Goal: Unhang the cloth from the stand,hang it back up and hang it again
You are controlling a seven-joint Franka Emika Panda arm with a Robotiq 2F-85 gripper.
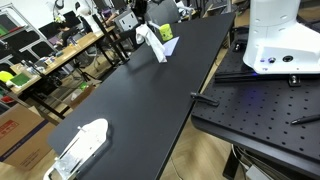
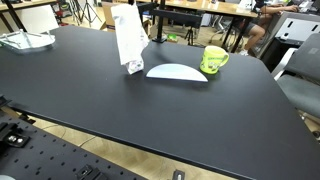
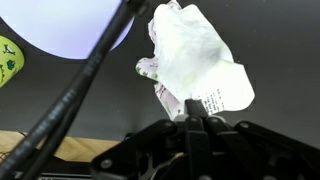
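The robot's gripper needs to release the white cloth on the flat white oblong object point(image 1: 165, 47) point(image 3: 105, 32) next to the yellow-green mug. The cloth now hangs down to about the table top.
The white cloth point(image 2: 127, 40) hangs limp from my gripper point(image 3: 195, 124), which is shut on its top edge. It also shows in an exterior view point(image 1: 153, 42) and in the wrist view point(image 3: 197, 62). Its lower end reaches down to about the black table top. The small yellow-green mug point(image 2: 214, 60) sits on the table apart from the cloth, with nothing on it. It shows beside the cloth in an exterior view point(image 1: 168, 46) and at the left edge of the wrist view point(image 3: 8, 60).
A flat white half-round object point(image 2: 177, 72) lies on the black table point(image 2: 120, 110) between cloth and mug. A white and clear item point(image 1: 82, 147) lies near one table end. The white robot base point(image 1: 275, 40) stands on a perforated plate beside the table.
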